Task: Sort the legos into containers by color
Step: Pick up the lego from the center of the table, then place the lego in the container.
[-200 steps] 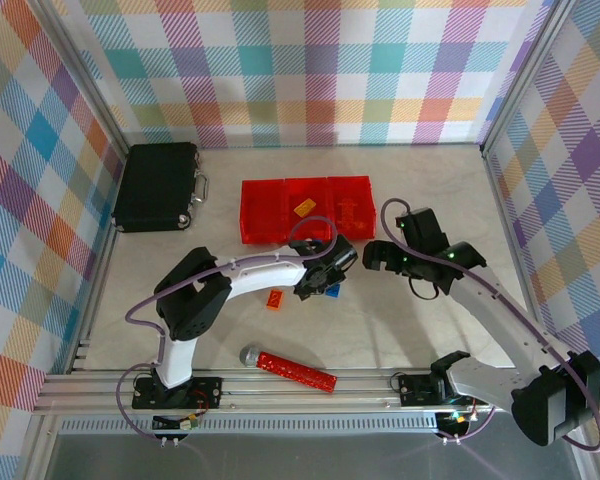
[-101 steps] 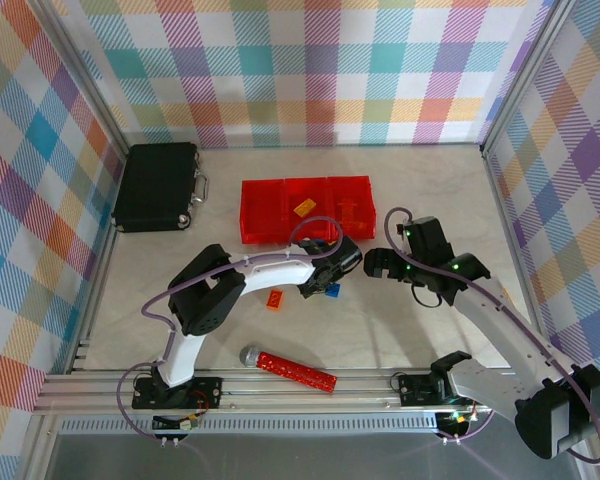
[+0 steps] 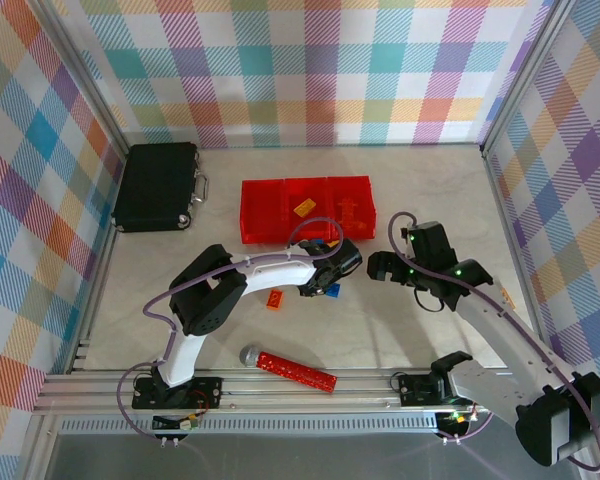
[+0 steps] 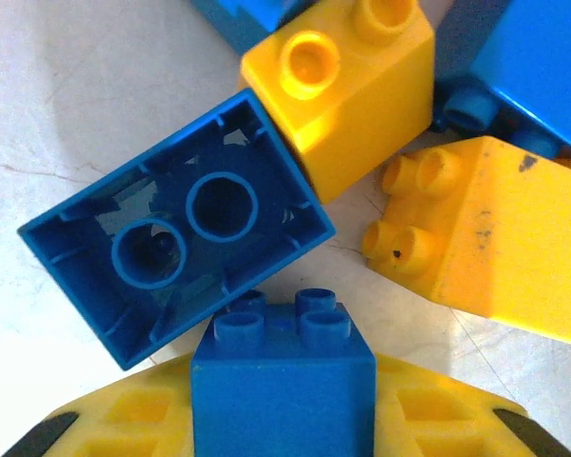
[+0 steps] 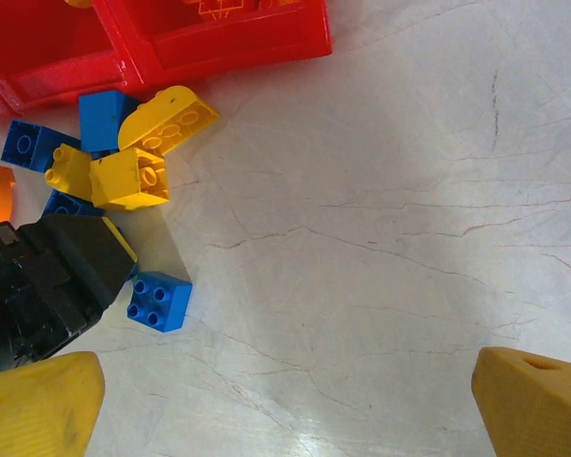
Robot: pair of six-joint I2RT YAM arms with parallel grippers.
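I need to let go of the small blue lego with my left gripper inside the empty red bin [image 3: 265,207] nearest the black case. The small blue lego is still low over the pile.
My left gripper [image 4: 284,376] sits low over the pile of legos [image 3: 325,262] just in front of the containers [image 3: 263,215], its yellow fingers [image 4: 133,414] pressed on both sides of a small blue lego [image 4: 282,400]. Ahead of it lie an upturned blue brick [image 4: 176,238] and two yellow bricks [image 4: 347,90]. My right gripper [image 5: 285,400] hovers open over bare table to the right of the pile. A loose blue brick [image 5: 158,301] lies beside the left gripper's black body [image 5: 48,286]. The middle bin holds a yellow piece [image 3: 304,207] and the right bin an orange one [image 3: 348,210].
An orange brick [image 3: 275,300] lies alone left of the pile. The long red bar [image 3: 295,370] rests near the front rail. A black case [image 3: 157,185] stands at the back left. Open table stretches right of the bins.
The left gripper's jaws have closed in onto the blue lego. The right gripper has drifted slightly right and toward the front, still wide open.
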